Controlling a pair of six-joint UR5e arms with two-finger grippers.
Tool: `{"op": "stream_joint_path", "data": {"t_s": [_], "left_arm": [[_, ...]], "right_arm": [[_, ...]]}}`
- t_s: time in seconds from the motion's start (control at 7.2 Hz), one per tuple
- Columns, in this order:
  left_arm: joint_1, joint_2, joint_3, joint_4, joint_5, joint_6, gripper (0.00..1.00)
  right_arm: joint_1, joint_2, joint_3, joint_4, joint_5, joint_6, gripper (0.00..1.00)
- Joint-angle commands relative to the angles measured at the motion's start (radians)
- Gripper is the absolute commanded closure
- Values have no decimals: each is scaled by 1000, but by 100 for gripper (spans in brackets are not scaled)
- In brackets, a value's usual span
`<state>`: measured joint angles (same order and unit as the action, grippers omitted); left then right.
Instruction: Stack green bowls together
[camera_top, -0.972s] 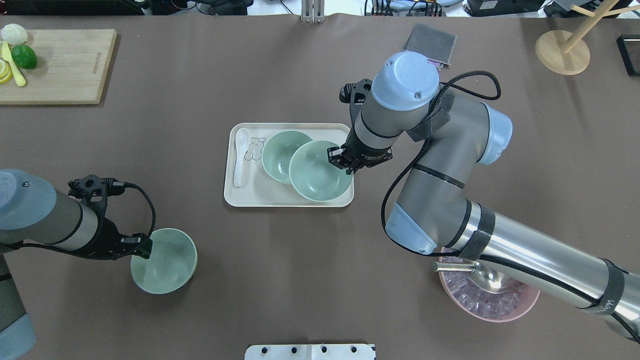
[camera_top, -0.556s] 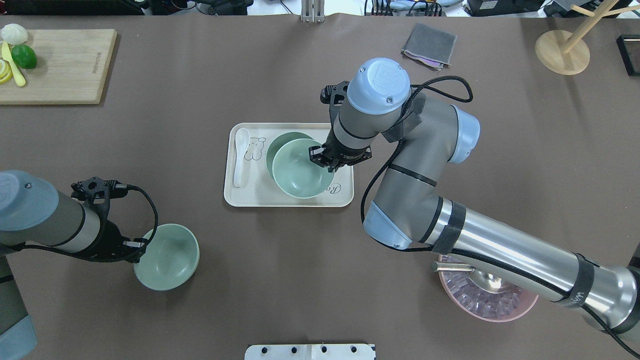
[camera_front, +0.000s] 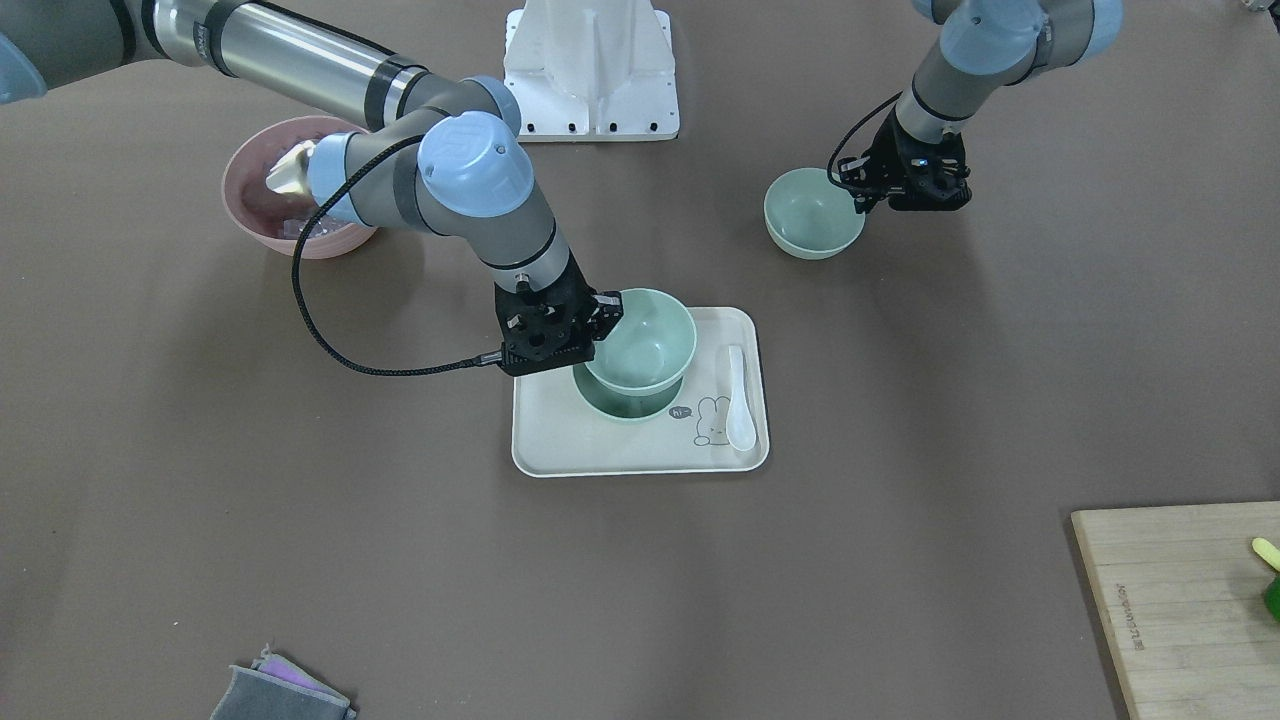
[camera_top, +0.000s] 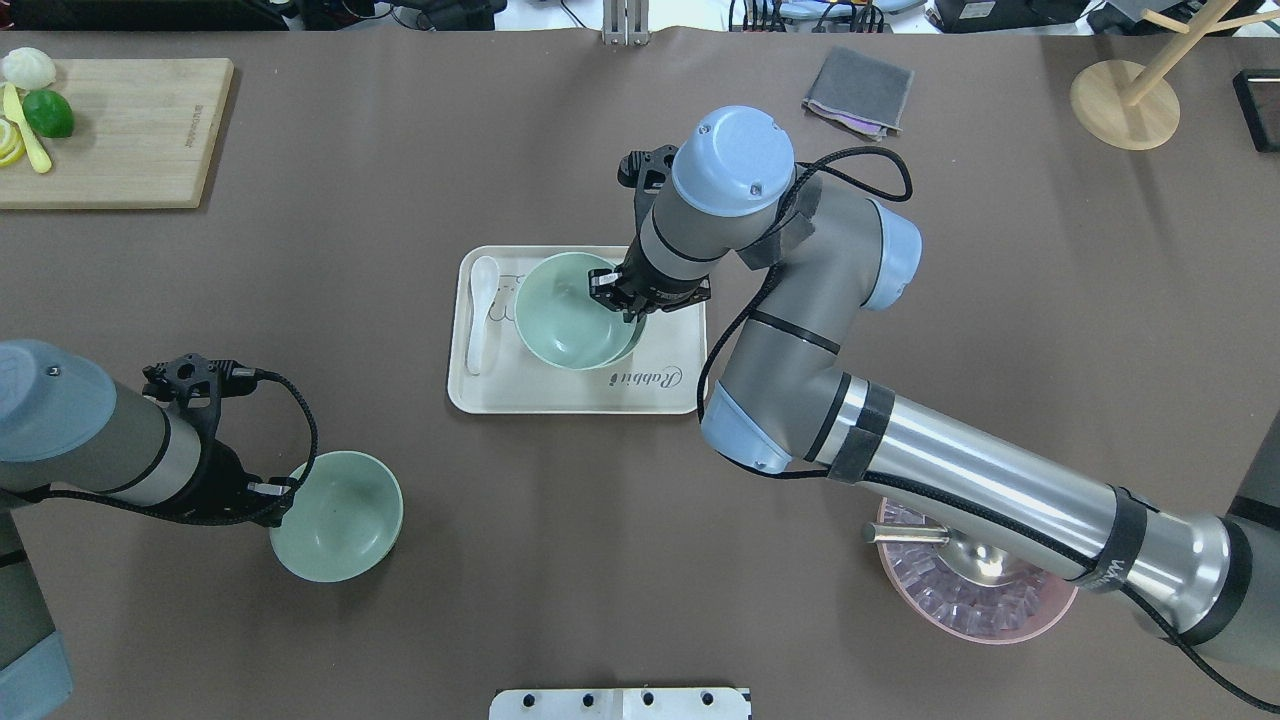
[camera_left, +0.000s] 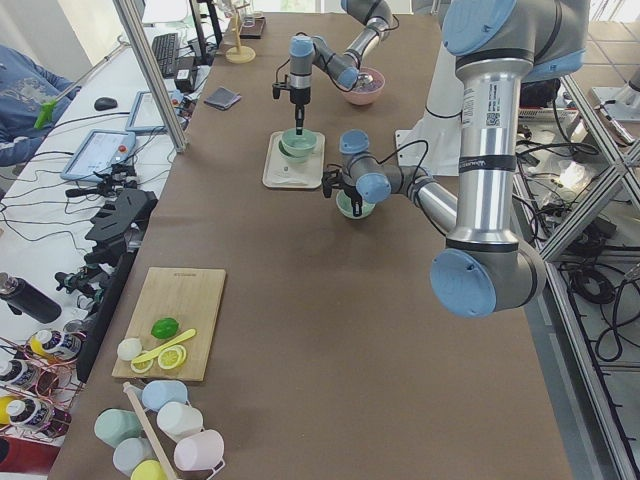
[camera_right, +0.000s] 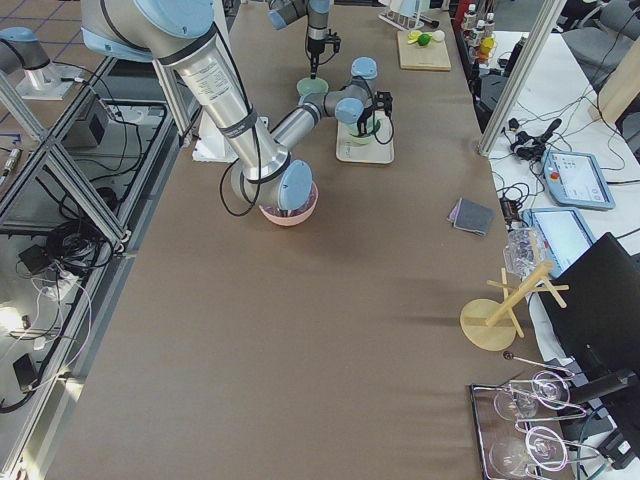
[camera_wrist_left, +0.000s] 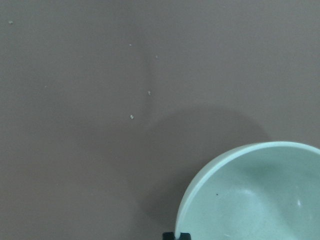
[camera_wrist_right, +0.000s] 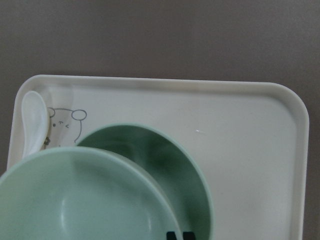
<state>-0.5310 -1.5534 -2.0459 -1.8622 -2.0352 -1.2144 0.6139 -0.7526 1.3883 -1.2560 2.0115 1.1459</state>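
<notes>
I'll release my left gripper's green bowl, now low over the table, on top of the other green bowls (camera_front: 619, 355) over the cream tray.
My right gripper (camera_top: 622, 303) is shut on the rim of a pale green bowl (camera_top: 565, 315) and holds it just above a second green bowl (camera_front: 618, 408) that sits on the cream tray (camera_top: 560, 392). In the right wrist view the held bowl (camera_wrist_right: 75, 200) overlaps most of the lower bowl (camera_wrist_right: 167, 160). My left gripper (camera_top: 282, 492) is shut on the rim of the third green bowl (camera_top: 340, 518), low over the table at the near left. That bowl also shows in the left wrist view (camera_wrist_left: 255, 195) and in the front view (camera_front: 810, 215).
A white spoon (camera_top: 482, 310) lies on the tray's left side. A pink bowl (camera_top: 975, 600) with ice and a metal scoop stands under the right arm. A cutting board (camera_top: 110, 130) with fruit, a grey cloth (camera_top: 858, 90) and a wooden stand (camera_top: 1125, 100) are along the far edge.
My right gripper has carried its bowl leftward, from beside the tray's other bowl to nearly right over it. My left gripper and its bowl have shifted only slightly.
</notes>
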Motion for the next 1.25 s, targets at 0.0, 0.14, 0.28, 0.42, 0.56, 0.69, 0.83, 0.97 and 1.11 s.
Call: {"op": "stream_joint_path", "data": {"t_s": [0.0,0.14,0.28,0.42,0.56,0.69,0.83,0.97,1.11], "left_arm": [[-1,1,-2,0,1,0,100],[-1,1,-3,0,1,0,100],[0,-1,-5,0,1,0,100],[-1,-1,-5,0,1,0,100],[-1,-17,-7,1,-2,-2,100],[-13,-60,-5,8,-44,-38,100],[-86,-100,4,11,-124,-46,100],[-159,-137,10,15,-173,-47,100],[-206,-256,45,87,-195,-47,100]], "right_arm": [[7,12,-37,3,-13,2,100],[24,12,-37,3,-13,3,77],[50,10,-26,-11,1,5,1],[59,7,-20,-13,13,5,0],[73,-20,0,-13,41,0,0],[113,-72,77,-31,91,-3,0],[166,-152,191,-89,157,-21,0],[203,-209,254,-115,194,-58,0],[254,-259,290,-124,243,-108,0]]}}
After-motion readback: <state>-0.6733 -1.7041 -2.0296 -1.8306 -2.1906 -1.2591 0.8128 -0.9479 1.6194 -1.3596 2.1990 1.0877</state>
